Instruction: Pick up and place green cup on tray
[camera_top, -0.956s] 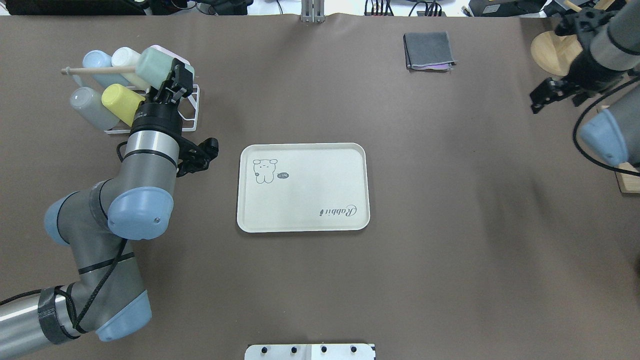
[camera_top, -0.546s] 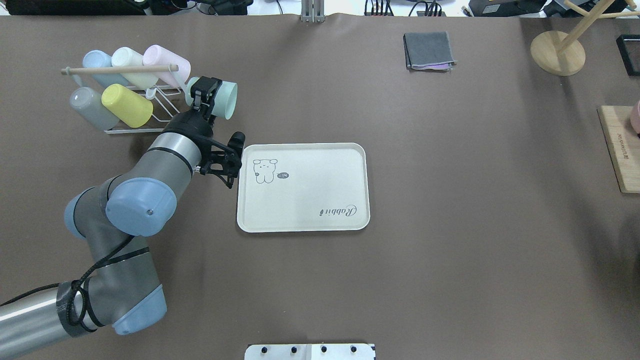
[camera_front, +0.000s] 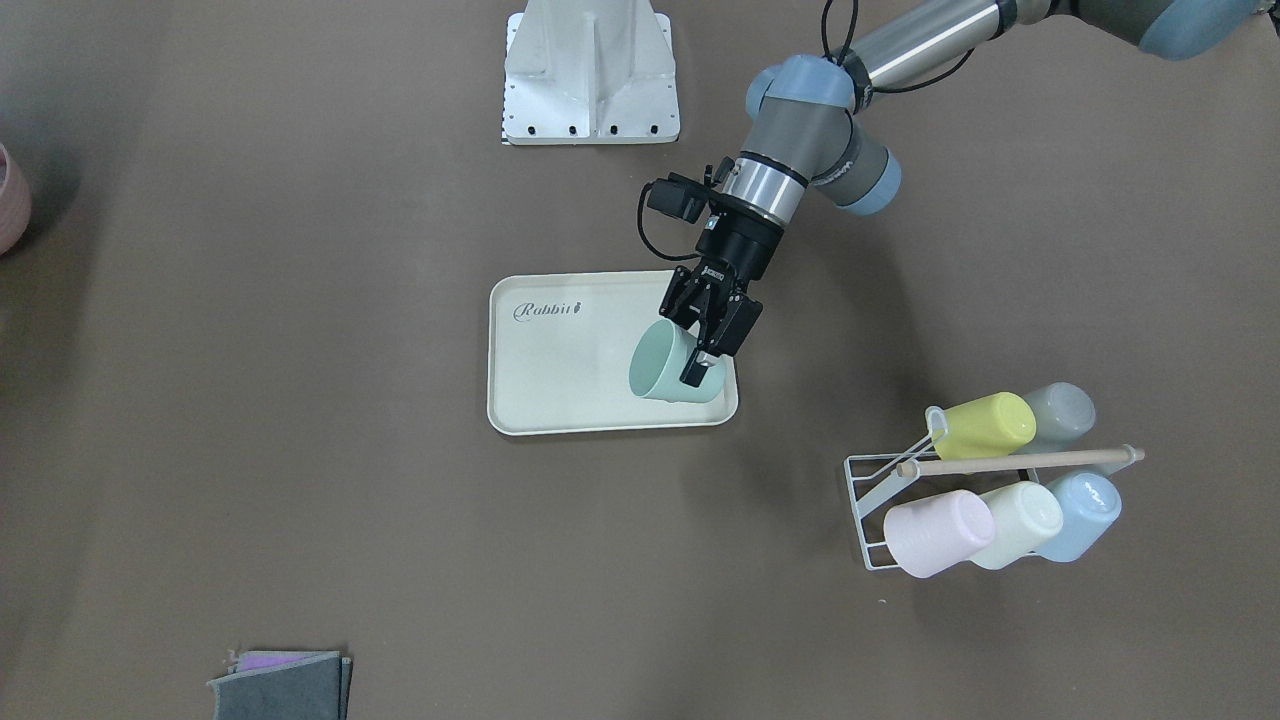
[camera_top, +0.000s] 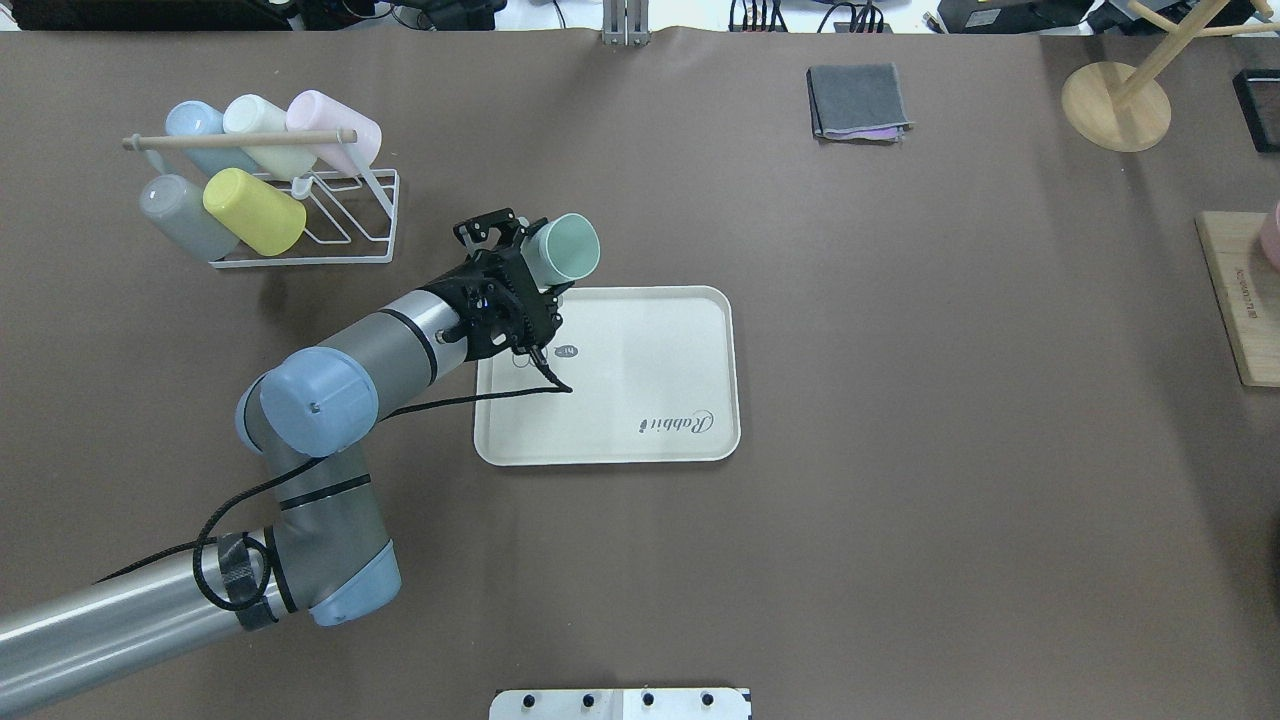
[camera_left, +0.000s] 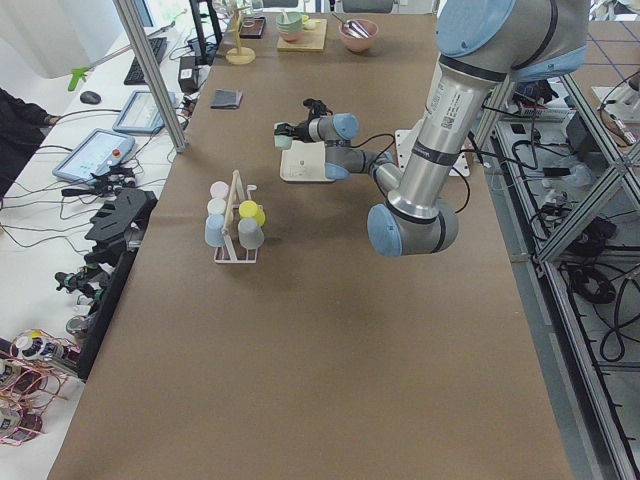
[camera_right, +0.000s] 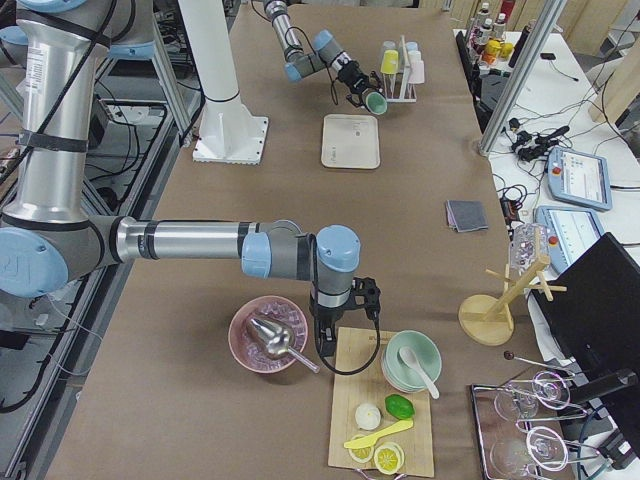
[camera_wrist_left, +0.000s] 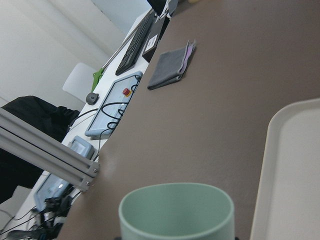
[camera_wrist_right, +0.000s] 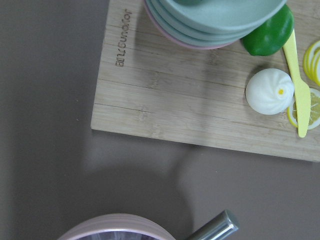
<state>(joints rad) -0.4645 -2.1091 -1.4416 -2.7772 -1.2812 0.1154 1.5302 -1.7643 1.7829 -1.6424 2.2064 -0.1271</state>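
Note:
The robot's left gripper needs to release the green cup on the cream tray (camera_front: 589, 314) next to the Rabbit lettering. The cup now hangs above the tray's bunny-drawing corner.
My left gripper (camera_top: 533, 264) is shut on the green cup (camera_top: 563, 249), a mint tumbler held tilted on its side with its mouth open outward. It hangs above the bunny-drawing corner of the cream tray (camera_top: 650, 370). The front-facing view shows the cup (camera_front: 662, 365) over the tray (camera_front: 560, 375) with the gripper (camera_front: 703, 352) clamped on its wall. The left wrist view shows the cup's rim (camera_wrist_left: 176, 209) and the tray's edge (camera_wrist_left: 295, 170). My right gripper (camera_right: 322, 338) shows only in the exterior right view, and I cannot tell whether it is open.
A white wire rack (camera_top: 350, 225) with yellow, grey, blue, cream and pink cups stands at the far left. A folded grey cloth (camera_top: 857, 100), a wooden stand (camera_top: 1115, 105) and a wooden board (camera_top: 1238, 300) lie to the right. A pink bowl (camera_right: 265, 335) sits beside my right arm.
My left arm has carried the green cup from the rack rightward to above the tray's corner. My right arm has left the overhead view.

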